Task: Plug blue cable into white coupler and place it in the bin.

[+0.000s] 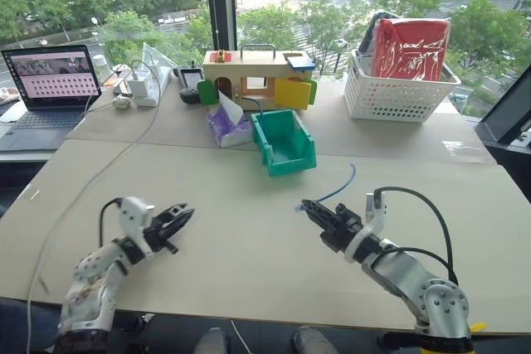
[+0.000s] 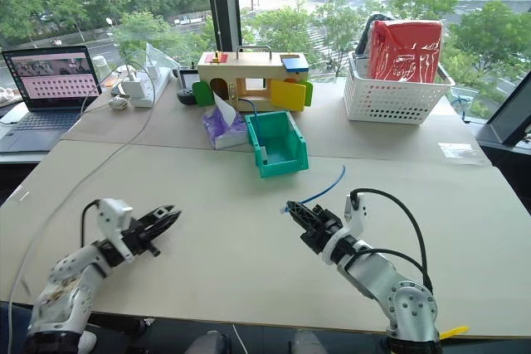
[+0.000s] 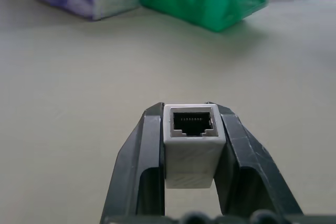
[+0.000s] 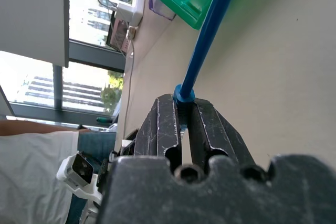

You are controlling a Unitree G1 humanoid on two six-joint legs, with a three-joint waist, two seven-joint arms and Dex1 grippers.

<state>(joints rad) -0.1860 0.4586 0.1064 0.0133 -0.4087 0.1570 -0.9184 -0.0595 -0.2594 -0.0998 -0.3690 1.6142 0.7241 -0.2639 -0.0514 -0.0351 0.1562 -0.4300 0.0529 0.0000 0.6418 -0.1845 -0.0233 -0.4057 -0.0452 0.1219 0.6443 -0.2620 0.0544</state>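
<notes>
The white coupler sits too deep, with its socket level with the fingers of my left gripper, so next I put the coupler down and grip its rear end (image 3: 189,176).
The white coupler (image 3: 191,141) sits clamped between the two black fingers of my left gripper (image 1: 184,215), dark socket facing outward, above the near left of the table. My right gripper (image 1: 305,206) is shut on the plug end of the blue cable (image 1: 341,187), which trails away from it over the tabletop toward the right; the plug itself sticks out past the fingertips (image 4: 160,124). The two grippers face each other with a wide gap of table between them. The teal-green bin (image 1: 291,162) stands beyond them at the table's middle, its cut-away front toward me.
A purple tissue pack (image 1: 226,128) lies left of the bin, with a wooden toy house (image 1: 257,77) behind. A white lattice basket (image 1: 397,95) holding a red bag stands back right. A laptop (image 1: 50,80) and a long white cord (image 1: 99,167) are at the left.
</notes>
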